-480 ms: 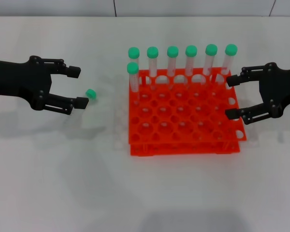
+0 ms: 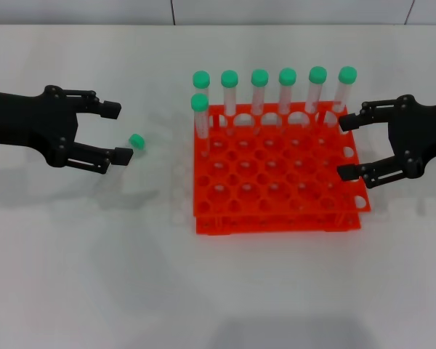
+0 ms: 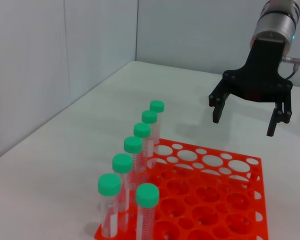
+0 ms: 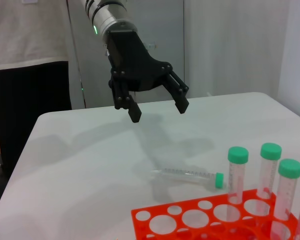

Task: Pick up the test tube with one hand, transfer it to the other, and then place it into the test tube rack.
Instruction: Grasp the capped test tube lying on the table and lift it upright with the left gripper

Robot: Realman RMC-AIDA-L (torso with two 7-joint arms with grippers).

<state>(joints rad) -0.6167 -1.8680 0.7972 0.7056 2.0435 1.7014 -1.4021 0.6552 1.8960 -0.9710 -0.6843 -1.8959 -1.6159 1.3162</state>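
The robot's left gripper should close on the lower half [image 2: 105,179] of the lying test tube, near the end away from its green cap.
The test tube [image 4: 186,174] lies on its side on the white table, left of the rack; its green cap [image 2: 136,141] shows in the head view. My left gripper [image 2: 118,132] is open and empty, with its fingertips just left of the cap and above the table. It also shows in the right wrist view [image 4: 159,111]. The orange-red rack [image 2: 276,222] stands in the middle. My right gripper [image 2: 346,147] is open and empty at the rack's right edge. It also shows in the left wrist view [image 3: 243,125].
Several green-capped tubes [image 2: 288,91] stand upright in the rack's back row, with one more [image 2: 199,116] in the second row at the left. The other holes are empty. White table lies in front of the rack.
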